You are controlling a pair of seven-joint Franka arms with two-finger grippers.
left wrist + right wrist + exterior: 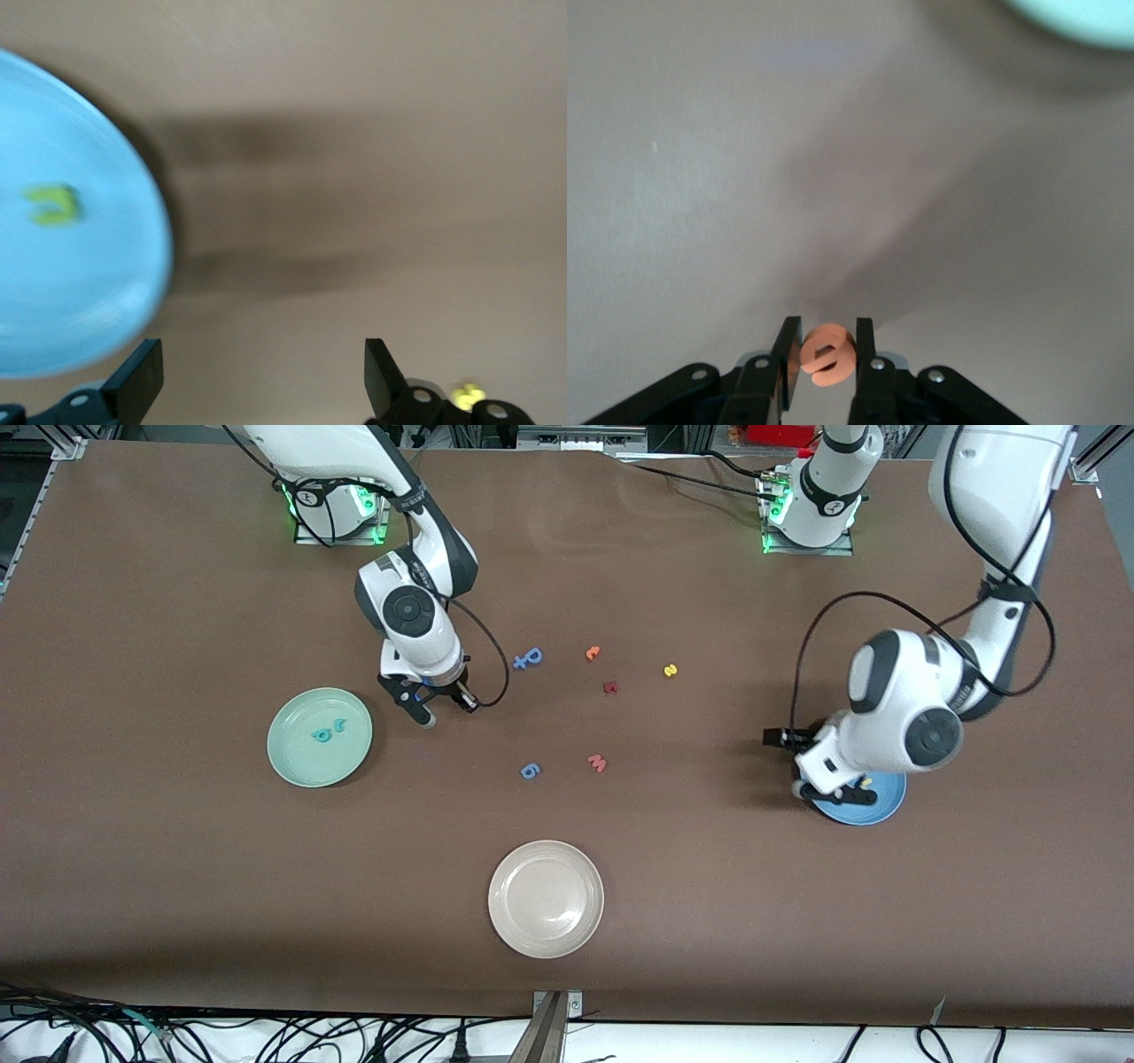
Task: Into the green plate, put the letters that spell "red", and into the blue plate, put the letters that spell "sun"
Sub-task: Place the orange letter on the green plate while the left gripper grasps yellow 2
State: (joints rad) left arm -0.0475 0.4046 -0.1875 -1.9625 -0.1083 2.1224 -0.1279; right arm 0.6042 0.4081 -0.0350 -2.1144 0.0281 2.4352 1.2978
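Note:
I will use my right gripper to set the orange "e", now over bare table beside the plate, down in the pale green plate (307,724), beside the teal letters.
My right gripper (447,710) (827,341) is shut on the round orange "e" (827,354) and hangs over bare table beside the pale green plate (297,766). Two teal letters (328,732) lie in that plate. My left gripper (837,790) (264,372) is open with nothing between its fingers, over the rim of the blue plate (877,808) (80,292). A green "u" (53,204) lies in the blue plate. The yellow "s" (671,670) rests on the table between the two arms.
Loose letters lie mid-table: a blue one (529,658), an orange "c" (593,653), a dark red one (610,687), a pink "m" (597,763) and another blue one (530,771). An off-white plate (546,899) sits nearest the front camera.

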